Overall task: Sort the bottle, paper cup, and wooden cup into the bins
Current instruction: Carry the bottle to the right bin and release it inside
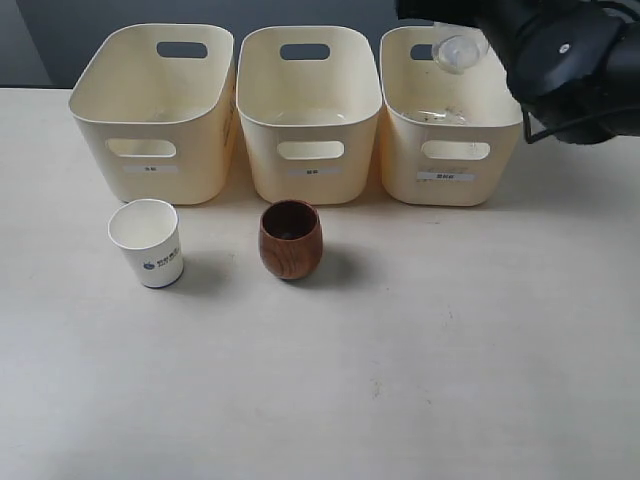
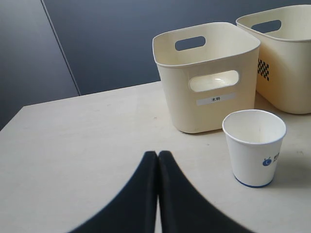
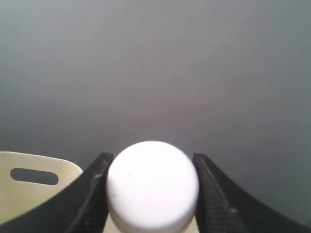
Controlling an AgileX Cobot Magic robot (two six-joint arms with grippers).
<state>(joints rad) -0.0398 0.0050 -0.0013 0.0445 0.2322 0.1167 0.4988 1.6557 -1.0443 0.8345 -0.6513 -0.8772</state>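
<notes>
I should use my right gripper to release the bottle inside the bin (image 1: 446, 104) farthest from the white paper cup.
My right gripper (image 3: 151, 157) is shut on the bottle (image 1: 460, 48), with the white cap (image 3: 152, 187) filling the space between its fingers. In the exterior view the clear bottle hangs above the right bin (image 1: 452, 140), and the right arm (image 1: 565, 55) reaches in from the top right. The white paper cup (image 1: 148, 242) stands upright in front of the left bin (image 1: 150, 120), and the wooden cup (image 1: 291, 239) stands before the middle bin (image 1: 310, 125). My left gripper (image 2: 158, 154) is shut on nothing, low over the table, short of the paper cup (image 2: 254, 145); the exterior view does not show it.
The three bins stand side by side along the back of the table (image 1: 400, 380), each with a small label on the front. A dark wall (image 2: 121, 43) rises behind them. The left bin (image 2: 209, 82) is beyond the paper cup in the left wrist view.
</notes>
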